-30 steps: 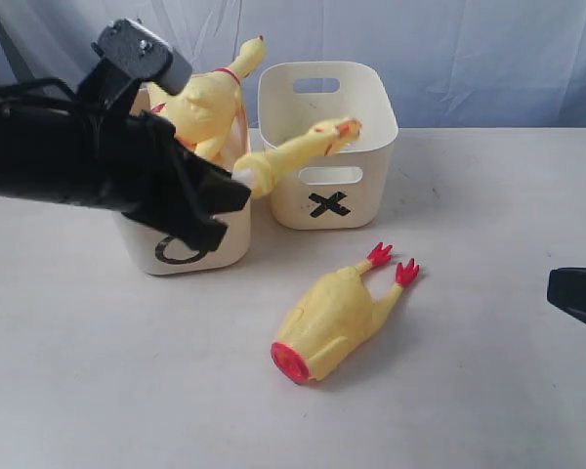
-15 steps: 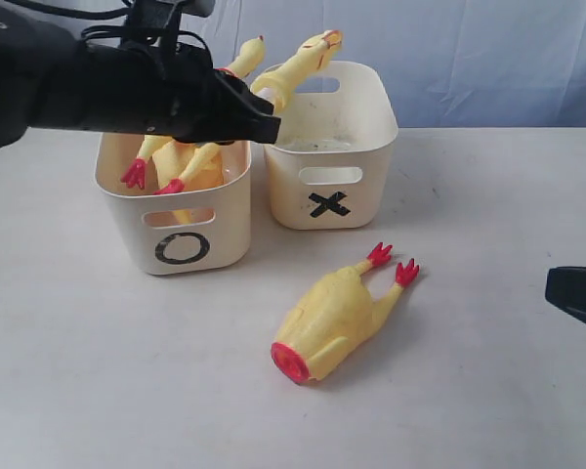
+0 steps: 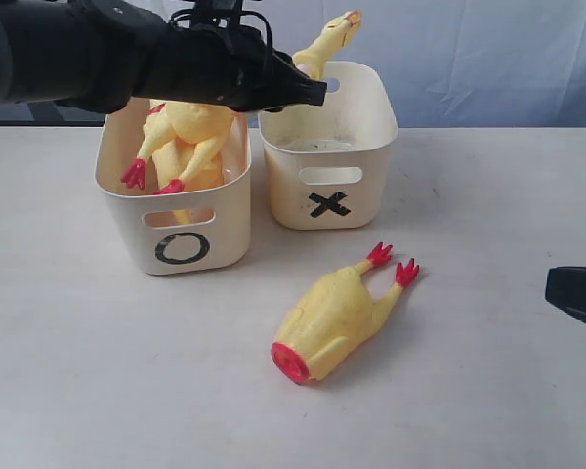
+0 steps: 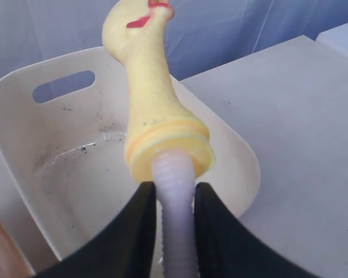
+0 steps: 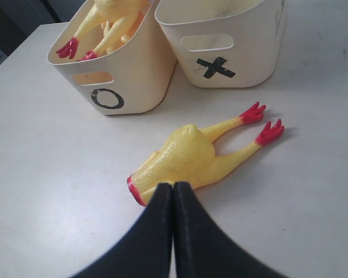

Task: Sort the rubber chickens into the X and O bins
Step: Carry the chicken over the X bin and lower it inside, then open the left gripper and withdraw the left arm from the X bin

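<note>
Next, my left gripper should let go of the loose chicken head and neck above the bare bottom inside the X bin point(image 3: 336, 147) point(image 4: 126, 184), so that they drop there with the head toward the backdrop.
My left gripper point(image 3: 313, 93) point(image 4: 175, 188) is shut on the pale ribbed stem of a chicken's loose head and neck point(image 3: 330, 37) point(image 4: 151, 87). It holds the head and neck head-up above the X bin point(image 3: 381, 107) point(image 4: 23, 145), whose floor shows bare. A long chicken point(image 3: 190, 132) point(image 5: 113, 17) lies in the O bin point(image 3: 225, 220) point(image 5: 139, 75) with its red feet hanging over the rim. The headless stubby chicken point(image 3: 337, 313) point(image 5: 185, 156) lies on the table in front of the bins. My right gripper point(image 5: 173, 186) is shut and empty, hovering well away from that chicken's red neck end.
The two bins stand side by side at the back of the white table, with a blue cloth backdrop point(image 3: 488, 49) behind them. The X bin point(image 5: 249, 40) is the one nearer the right arm, whose dark tip point(image 3: 576, 293) shows at the right edge.
The left arm has risen and swung right, carrying the loose head and neck from beside the O bin to above the X bin. The right gripper and the headless chicken have not moved.
</note>
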{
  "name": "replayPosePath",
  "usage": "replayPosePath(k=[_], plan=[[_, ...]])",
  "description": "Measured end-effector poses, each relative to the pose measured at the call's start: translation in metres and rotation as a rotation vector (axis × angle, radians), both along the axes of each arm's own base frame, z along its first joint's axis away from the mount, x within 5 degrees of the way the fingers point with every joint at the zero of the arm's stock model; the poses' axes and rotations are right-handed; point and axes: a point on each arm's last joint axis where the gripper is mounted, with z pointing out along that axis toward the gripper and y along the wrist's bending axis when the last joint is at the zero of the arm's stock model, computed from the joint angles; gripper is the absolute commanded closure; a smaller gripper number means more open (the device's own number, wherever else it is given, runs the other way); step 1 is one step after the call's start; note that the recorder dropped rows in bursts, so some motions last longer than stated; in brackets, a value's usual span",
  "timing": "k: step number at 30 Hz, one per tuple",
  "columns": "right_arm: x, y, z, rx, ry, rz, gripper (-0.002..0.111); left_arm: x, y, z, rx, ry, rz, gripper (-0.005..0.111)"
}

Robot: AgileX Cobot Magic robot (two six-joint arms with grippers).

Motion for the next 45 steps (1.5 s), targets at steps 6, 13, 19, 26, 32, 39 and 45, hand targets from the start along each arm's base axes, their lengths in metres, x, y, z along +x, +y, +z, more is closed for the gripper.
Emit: replayPosePath(k=[6, 13, 19, 26, 32, 39, 45], plan=[[0.0, 0.0, 0.0, 0.0, 0.0, 0.0, 0.109, 0.019, -0.01, -0.01, -0.009, 0.001, 0.012, 0.107], [0.0, 0.0, 0.0, 0.002, 0.0, 0.0, 0.109, 0.036, -0.018, -0.022, -0.042, 0.013, 0.054, 0.107], [0.0, 0.0, 0.0, 0.002, 0.0, 0.0, 0.109, 0.044, -0.022, -0.035, -0.038, 0.034, 0.057, 0.1], [0.0, 0.0, 0.0, 0.002, 0.0, 0.0, 0.109, 0.046, -0.023, -0.046, -0.022, 0.048, 0.055, 0.074], [0.0, 0.0, 0.0, 0.002, 0.0, 0.0, 0.109, 0.047, -0.024, -0.046, -0.023, 0.044, 0.057, 0.062], [0.0, 0.0, 0.0, 0.002, 0.0, 0.0, 0.109, 0.047, -0.024, -0.046, -0.023, 0.044, 0.057, 0.061], [0.0, 0.0, 0.0, 0.002, 0.0, 0.0, 0.109, 0.043, -0.025, -0.038, 0.0, 0.027, 0.003, 0.061]])
